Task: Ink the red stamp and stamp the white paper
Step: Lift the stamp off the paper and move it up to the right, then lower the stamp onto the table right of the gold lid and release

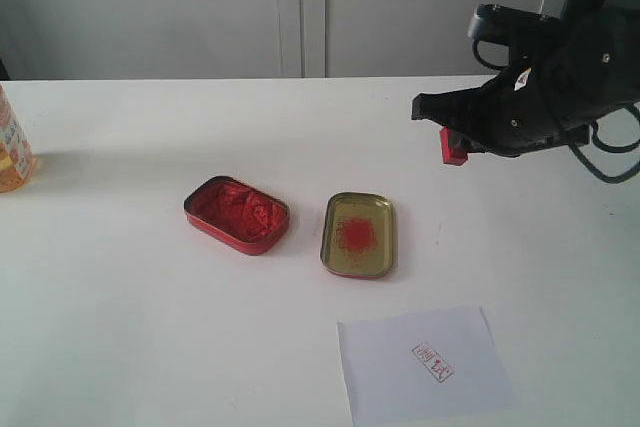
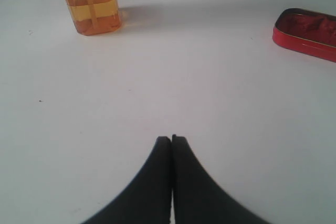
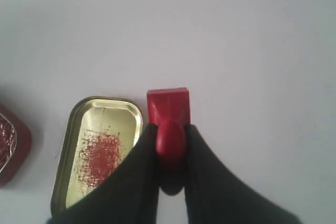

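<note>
The robot's right gripper should set the red stamp down on the bare table (image 1: 424, 197) (image 3: 170, 111) next to the far corner of the gold-lined tin lid.
My right gripper (image 1: 455, 139) hangs above the table at the right, shut on the red stamp (image 1: 452, 146). In the right wrist view its fingers clamp the stamp's rounded handle (image 3: 170, 142) and the square base (image 3: 168, 106) sticks out beyond the tips. The white paper (image 1: 424, 363) lies flat near the front edge, with a red oblong imprint (image 1: 433, 361) on it. The red rectangular tin of paste (image 1: 237, 214) sits left of centre. My left gripper (image 2: 171, 139) is shut on nothing, low over bare table.
The gold-lined tin lid (image 1: 359, 234) with a red smear lies beside the paste tin, below and left of the held stamp. An orange bottle (image 1: 12, 147) stands at the far left edge. A white cabinet wall runs behind the table.
</note>
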Tool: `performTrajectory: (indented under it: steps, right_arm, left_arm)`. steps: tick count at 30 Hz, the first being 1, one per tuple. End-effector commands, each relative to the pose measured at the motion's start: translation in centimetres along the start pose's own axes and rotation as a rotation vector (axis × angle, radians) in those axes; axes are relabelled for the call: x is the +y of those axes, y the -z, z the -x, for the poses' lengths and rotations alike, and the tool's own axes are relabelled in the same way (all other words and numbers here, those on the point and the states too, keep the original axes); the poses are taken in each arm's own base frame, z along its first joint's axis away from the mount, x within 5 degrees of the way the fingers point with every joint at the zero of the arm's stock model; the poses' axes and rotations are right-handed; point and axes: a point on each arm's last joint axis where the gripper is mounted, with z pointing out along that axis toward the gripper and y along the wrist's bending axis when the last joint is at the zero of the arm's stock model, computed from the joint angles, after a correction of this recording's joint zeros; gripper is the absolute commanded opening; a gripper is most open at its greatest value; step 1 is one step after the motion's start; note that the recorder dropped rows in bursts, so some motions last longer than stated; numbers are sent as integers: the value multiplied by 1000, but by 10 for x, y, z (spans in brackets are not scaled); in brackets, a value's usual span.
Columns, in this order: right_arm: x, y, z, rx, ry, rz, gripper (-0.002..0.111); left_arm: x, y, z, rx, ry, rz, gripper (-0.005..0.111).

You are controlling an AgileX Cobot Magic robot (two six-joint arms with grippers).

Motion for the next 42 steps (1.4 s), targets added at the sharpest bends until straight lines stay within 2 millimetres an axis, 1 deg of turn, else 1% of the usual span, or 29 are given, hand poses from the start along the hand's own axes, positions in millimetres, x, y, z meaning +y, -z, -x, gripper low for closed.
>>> performTrajectory:
  steps: [1, 5, 12, 16, 22, 28, 32, 42]
  right_arm:
    - [-8, -12, 12, 25, -78, 50, 0]
    - [-21, -30, 17, 84, -153, 103, 0]
    - [-49, -61, 10, 162, -309, 248, 0]
    - [-56, -71, 8, 177, -361, 297, 0]
    - [-60, -87, -1, 214, -405, 336, 0]
    - [-58, -105, -9, 223, -476, 432, 0]
    - [-60, -114, -14, 232, -497, 438, 0]
    - [-65, -118, -16, 220, -499, 401, 0]
  left_arm:
    - [0, 0, -1, -3, 3, 1, 0]
    - [0, 0, -1, -3, 3, 1, 0]
    - [0, 0, -1, -3, 3, 1, 0]
    - [0, 0, -1, -3, 3, 1, 0]
    - [0, 0, -1, -3, 3, 1, 0]
    - [0, 0, -1, -3, 3, 1, 0]
    - [0, 0, -1, -3, 3, 1, 0]
    - [0, 0, -1, -3, 3, 1, 0]
